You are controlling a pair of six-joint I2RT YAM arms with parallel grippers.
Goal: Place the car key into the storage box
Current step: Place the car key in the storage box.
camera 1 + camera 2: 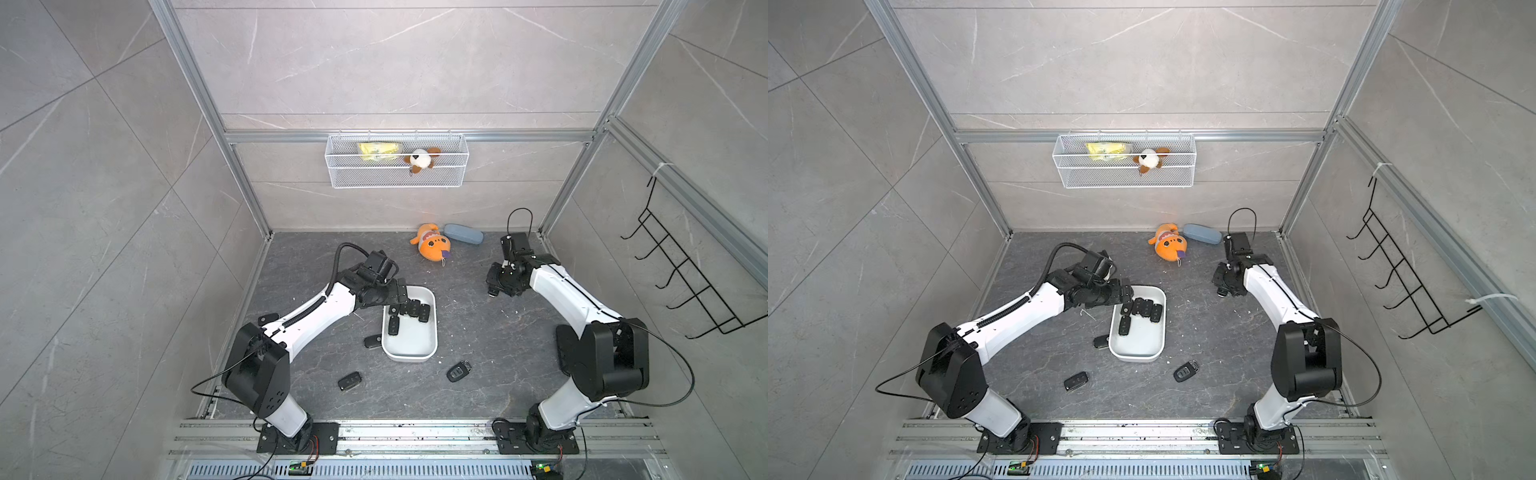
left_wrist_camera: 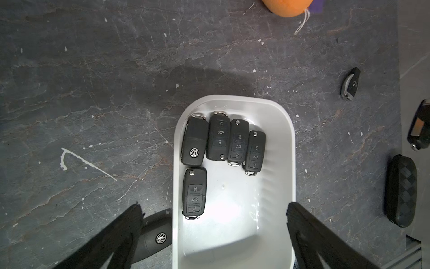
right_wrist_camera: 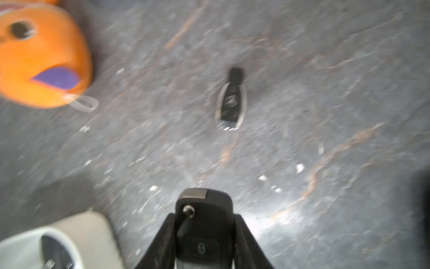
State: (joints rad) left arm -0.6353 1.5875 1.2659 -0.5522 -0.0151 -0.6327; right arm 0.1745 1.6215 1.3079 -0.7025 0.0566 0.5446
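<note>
The black car key, now held above the table beside the box, will leave my right gripper in the storage box, snug [image 1: 403, 326] beside its frontmost key.
The white storage box [image 1: 413, 347] [image 1: 1140, 343] sits mid-table with several black car keys lying in its far end [image 2: 237, 142]. My left gripper [image 2: 214, 209] hangs open above the box [image 2: 232, 228], nothing between its fingers; in both top views it [image 1: 405, 297] [image 1: 1127, 297] appears over the box's far left corner. My right gripper [image 3: 204, 216] is shut on a black car key [image 3: 204, 205], off to the right of the box [image 1: 494, 291] [image 1: 1223, 291] and above the table. One corner of the box [image 3: 93, 223] shows in the right wrist view.
Loose keys lie beside the box's left wall [image 1: 372, 341], nearer the front [image 1: 349, 380] [image 1: 458, 370], and beyond the held key [image 3: 230, 102]. An orange plush toy [image 1: 432, 247] and a blue-grey case [image 1: 463, 234] lie by the back wall. A wire basket [image 1: 397, 176] hangs above.
</note>
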